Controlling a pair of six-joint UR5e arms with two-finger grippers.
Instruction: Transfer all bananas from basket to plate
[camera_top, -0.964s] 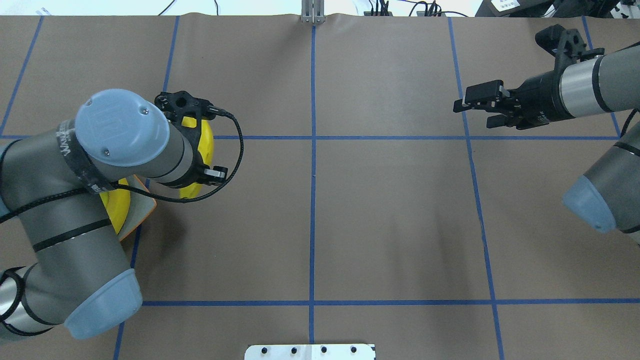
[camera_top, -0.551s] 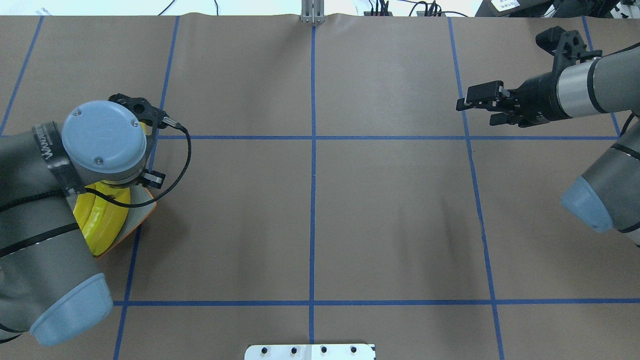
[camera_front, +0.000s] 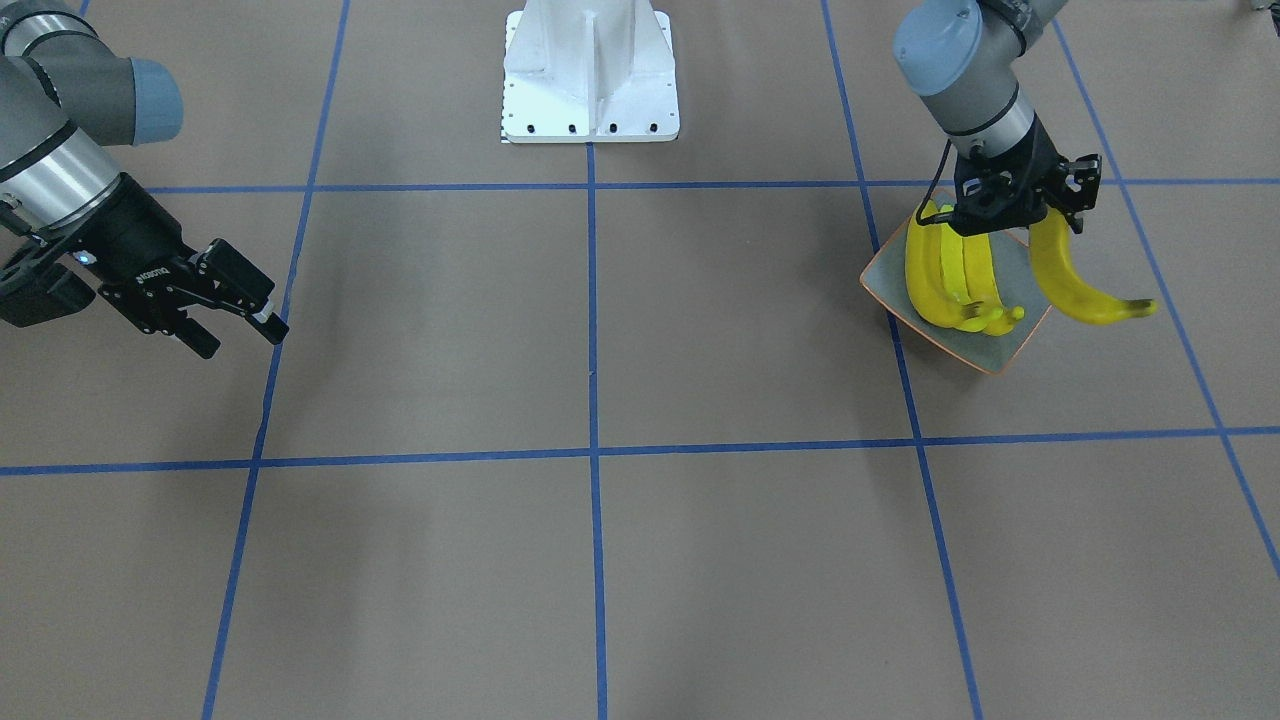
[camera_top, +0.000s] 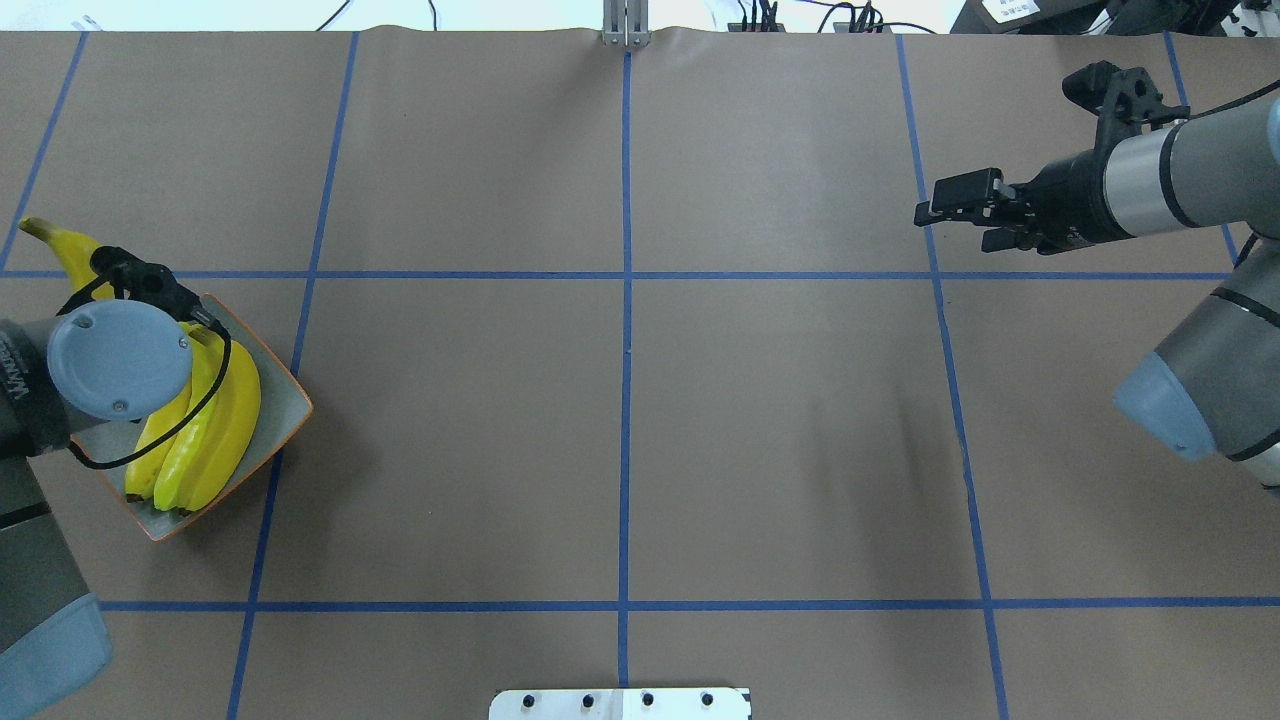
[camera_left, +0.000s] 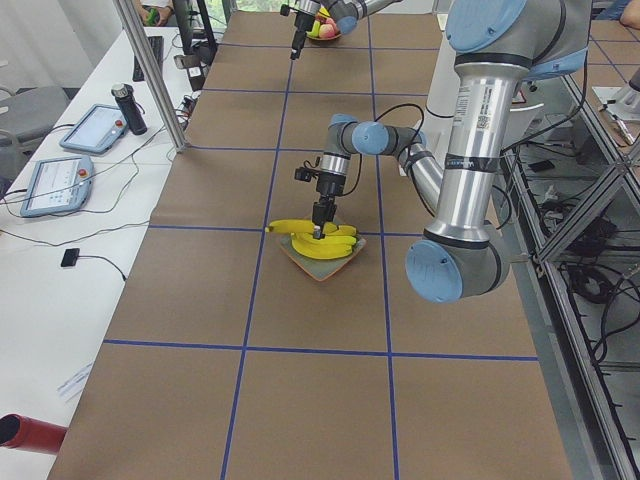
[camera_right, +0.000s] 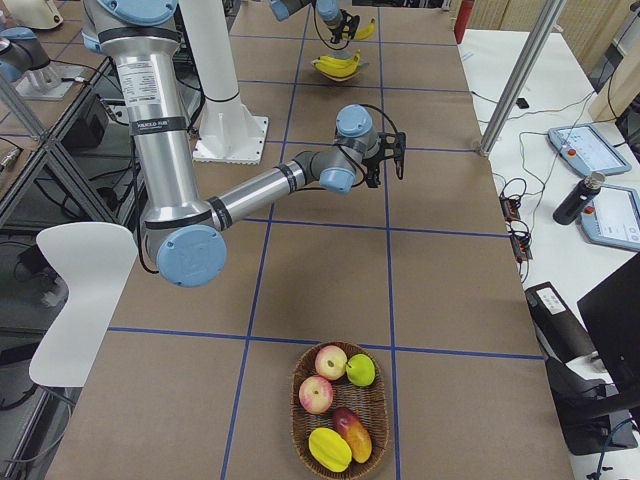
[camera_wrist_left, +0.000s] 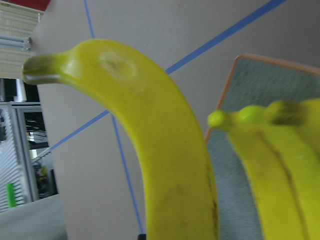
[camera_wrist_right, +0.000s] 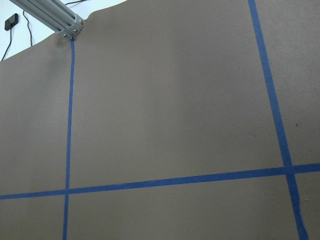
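Observation:
The robot's left gripper needs to set the banana, which now sticks out past the plate's outer edge, free on the bare part of the plate (camera_front: 1018, 274) (camera_wrist_left: 230, 195), snug beside the other bananas.
My left gripper (camera_front: 1035, 222) is shut on one end of a yellow banana (camera_front: 1080, 288). The banana sticks out past the plate's outer edge, as the overhead view (camera_top: 62, 250) and the left wrist view (camera_wrist_left: 165, 165) also show. The grey-green plate (camera_front: 1010, 345) with an orange rim lies at the table's left side (camera_top: 285, 395). Three bananas (camera_top: 210, 425) lie side by side on the plate. My right gripper (camera_front: 232, 318) is open and empty, far off over the table's right side (camera_top: 945, 215).
A woven basket (camera_right: 296, 400) holding apples and other fruit stands near the table's right end, with no banana visible in it. The robot's white base (camera_front: 590, 70) is at the table's near edge. Blue tape lines cross the brown table cover.
My left arm has swung left with the banana, from right of the plate to across it, uncovering the three bananas on the plate. The right gripper has hardly moved.

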